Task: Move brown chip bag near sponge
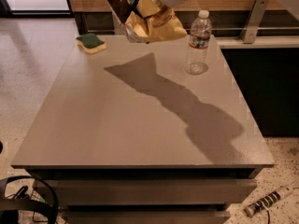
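My gripper is going to let go of the brown chip bag beside the sponge, on its side facing the water bottle (131,51).
The brown chip bag (140,10), dark brown with white lettering and pale yellow ends, hangs in the air above the far middle of the grey table (140,125), partly cut off by the top edge. My gripper (152,10) is shut on the bag's crumpled yellow lower end, with the white arm reaching in from the top right. The sponge (91,42), green top over yellow base, lies at the table's far left corner, to the left of and below the bag.
A clear plastic water bottle (198,43) stands upright at the far right of the table. A dark counter with a metal rail (254,13) lies behind and right. Cables (21,199) lie on the floor at bottom left, and a power strip (268,202) at bottom right.
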You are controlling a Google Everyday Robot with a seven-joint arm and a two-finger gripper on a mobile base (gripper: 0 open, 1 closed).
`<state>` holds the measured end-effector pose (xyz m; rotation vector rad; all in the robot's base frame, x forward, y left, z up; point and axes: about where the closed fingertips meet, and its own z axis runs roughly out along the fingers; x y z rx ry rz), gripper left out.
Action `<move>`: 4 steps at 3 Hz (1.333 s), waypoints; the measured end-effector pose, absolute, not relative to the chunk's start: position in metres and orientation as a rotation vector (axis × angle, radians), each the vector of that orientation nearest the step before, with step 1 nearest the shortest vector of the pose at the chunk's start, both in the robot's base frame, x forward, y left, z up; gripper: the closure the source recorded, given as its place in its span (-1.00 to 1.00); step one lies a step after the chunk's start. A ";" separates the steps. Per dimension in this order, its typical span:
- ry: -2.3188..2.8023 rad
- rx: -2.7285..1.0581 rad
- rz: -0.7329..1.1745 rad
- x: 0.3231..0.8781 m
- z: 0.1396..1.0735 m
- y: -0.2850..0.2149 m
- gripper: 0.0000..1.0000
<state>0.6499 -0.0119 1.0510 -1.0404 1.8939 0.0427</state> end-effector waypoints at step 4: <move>2.099 -0.930 0.052 0.763 0.954 0.015 1.00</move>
